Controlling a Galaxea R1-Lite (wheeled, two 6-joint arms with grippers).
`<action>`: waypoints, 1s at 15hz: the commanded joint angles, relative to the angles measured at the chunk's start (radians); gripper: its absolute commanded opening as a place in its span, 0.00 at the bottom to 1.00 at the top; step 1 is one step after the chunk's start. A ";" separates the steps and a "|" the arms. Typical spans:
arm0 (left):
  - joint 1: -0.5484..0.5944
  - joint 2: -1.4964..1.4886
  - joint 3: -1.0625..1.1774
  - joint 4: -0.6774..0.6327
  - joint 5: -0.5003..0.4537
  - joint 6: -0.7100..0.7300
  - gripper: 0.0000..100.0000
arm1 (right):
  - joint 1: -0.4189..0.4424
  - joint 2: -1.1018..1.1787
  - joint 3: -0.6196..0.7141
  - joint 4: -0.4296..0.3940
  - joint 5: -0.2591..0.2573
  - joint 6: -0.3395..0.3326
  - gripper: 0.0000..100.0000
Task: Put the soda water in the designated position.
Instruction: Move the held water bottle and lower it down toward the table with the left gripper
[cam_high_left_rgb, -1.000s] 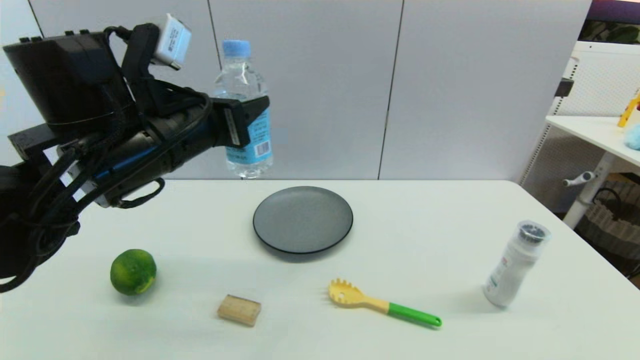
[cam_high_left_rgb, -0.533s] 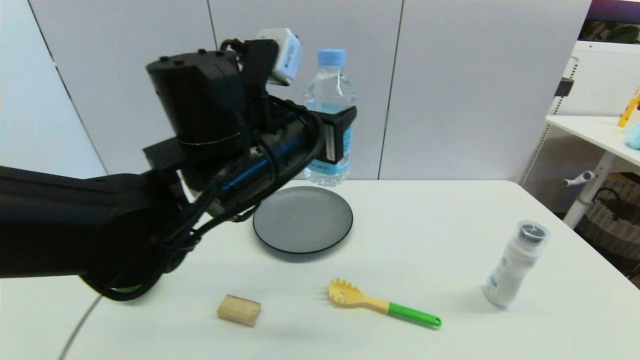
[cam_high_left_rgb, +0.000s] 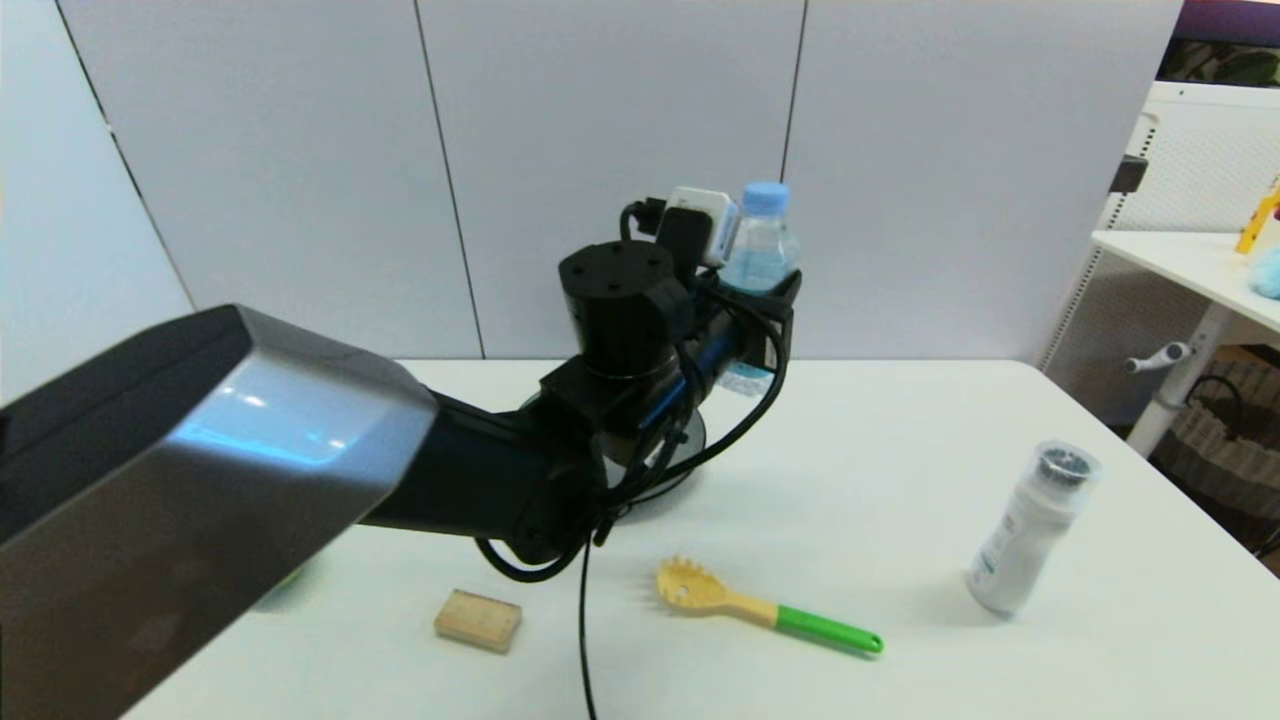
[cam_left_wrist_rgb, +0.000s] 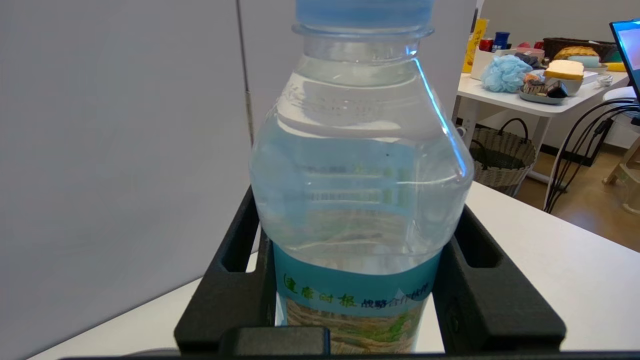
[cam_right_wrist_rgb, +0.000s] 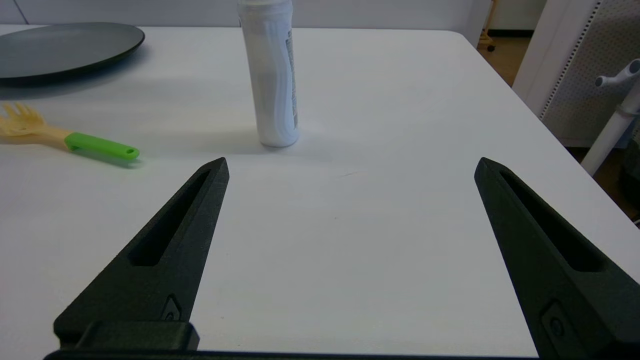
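Note:
My left gripper has the soda water. It now hangs above the back of the table. Next, I set it down and let go of it on the white tabletop (cam_high_left_rgb: 740, 440) beside the dark-grey plate, behind the pasta spoon.
The soda water (cam_high_left_rgb: 760, 245), a clear bottle with a light-blue cap and blue label, hangs upright above the back of the table, just beyond the dark plate's far right rim. My left gripper (cam_high_left_rgb: 772, 320) is shut on it at label height; its black fingers (cam_left_wrist_rgb: 235, 260) press both sides of the soda water (cam_left_wrist_rgb: 360, 175). Whether the base touches the tabletop is hidden by the arm. The designated position carries no mark on the white tabletop (cam_high_left_rgb: 880, 450), so I cannot tell which patch it is. My right gripper (cam_right_wrist_rgb: 351, 162) hovers open and low over the table's right side, holding nothing.
The dark-grey plate (cam_right_wrist_rgb: 65, 47) is mostly covered by my left arm in the head view. A white shaker (cam_high_left_rgb: 1030, 530) stands at the right, a yellow-and-green pasta spoon (cam_high_left_rgb: 765, 605) and a wooden block (cam_high_left_rgb: 478, 620) lie in front. A side table (cam_high_left_rgb: 1200, 260) stands beyond the right edge.
My left arm has swung right and farther back with the bottle, from left of the plate to right of it. The arm now covers the lime and most of the plate.

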 joint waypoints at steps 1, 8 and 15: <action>0.000 0.216 -0.139 -0.049 0.001 -0.008 0.00 | 0.000 0.001 -0.001 0.000 0.001 0.000 1.00; 0.034 0.374 -0.262 -0.101 0.006 -0.003 0.00 | 0.000 0.001 -0.001 0.000 0.001 0.000 1.00; 0.069 0.402 -0.274 -0.103 0.006 -0.002 0.00 | 0.000 0.001 -0.001 0.000 0.001 0.000 1.00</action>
